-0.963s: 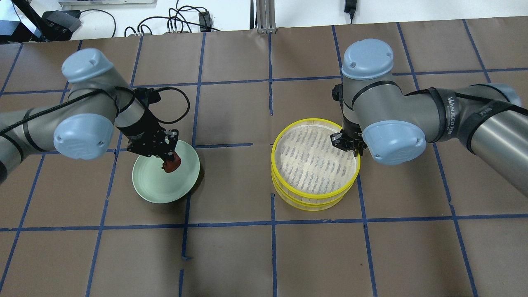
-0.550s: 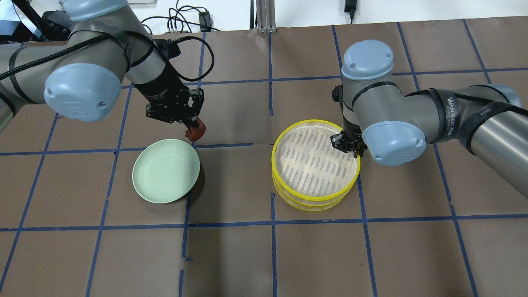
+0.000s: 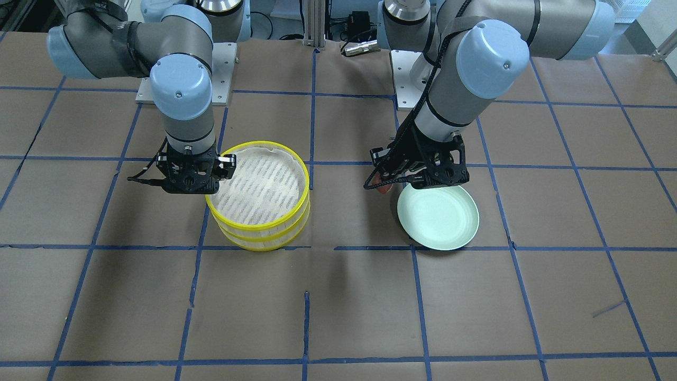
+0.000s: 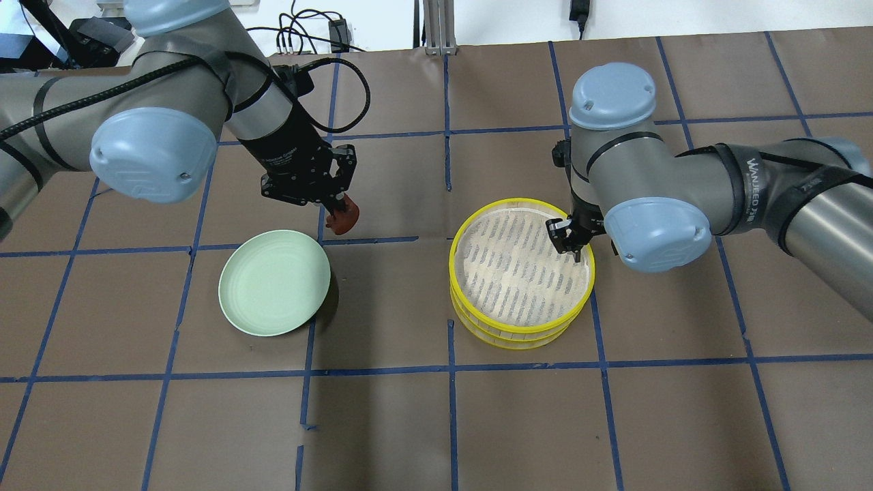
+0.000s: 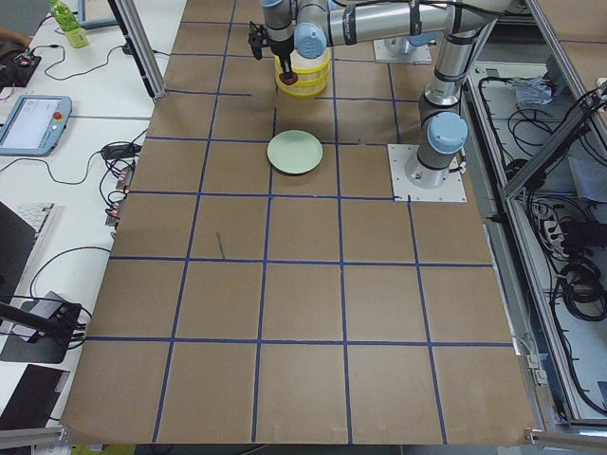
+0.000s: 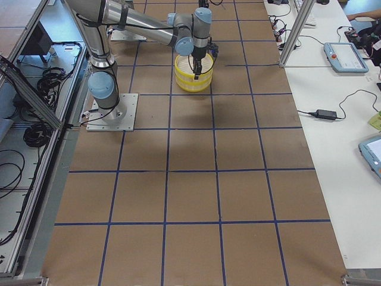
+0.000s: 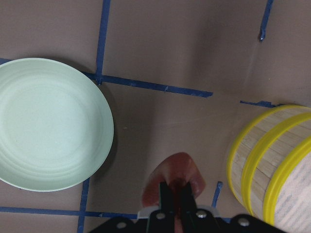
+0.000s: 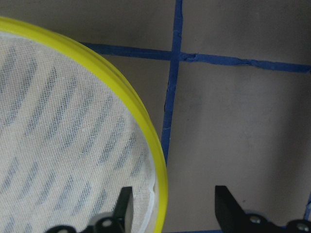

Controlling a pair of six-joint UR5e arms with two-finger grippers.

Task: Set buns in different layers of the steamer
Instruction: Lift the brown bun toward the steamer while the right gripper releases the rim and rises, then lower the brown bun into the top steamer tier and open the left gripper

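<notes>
Next, my left gripper puts the reddish-brown bun, now held between the plate and the steamer, down on the steamer's top white liner (image 3: pixel 252 208), near the rim facing away from the arm bases.
My left gripper (image 4: pixel 339 208) is shut on the reddish-brown bun (image 4: pixel 343 217) and holds it in the air, between the pale green plate (image 4: pixel 273 283) and the steamer (image 4: pixel 451 262). The bun also shows in the left wrist view (image 7: pixel 175 174) and the front view (image 3: pixel 378 185). The steamer stands with its two yellow-rimmed layers stacked (image 3: pixel 259 226), and the top white liner is bare. My right gripper (image 4: pixel 569 239) is open, with its fingers on either side of the top layer's rim (image 8: pixel 121 97). The white bun is out of view.
The plate (image 3: pixel 438 216) is empty and lies on the brown table with blue tape lines, left of the steamer in the overhead view. Both arms reach over the table's far half. Cables and boxes lie beyond the far edge.
My left gripper has lifted the reddish-brown bun off the plate and carried it up and towards the steamer. My right gripper has stayed at the steamer's rim.
</notes>
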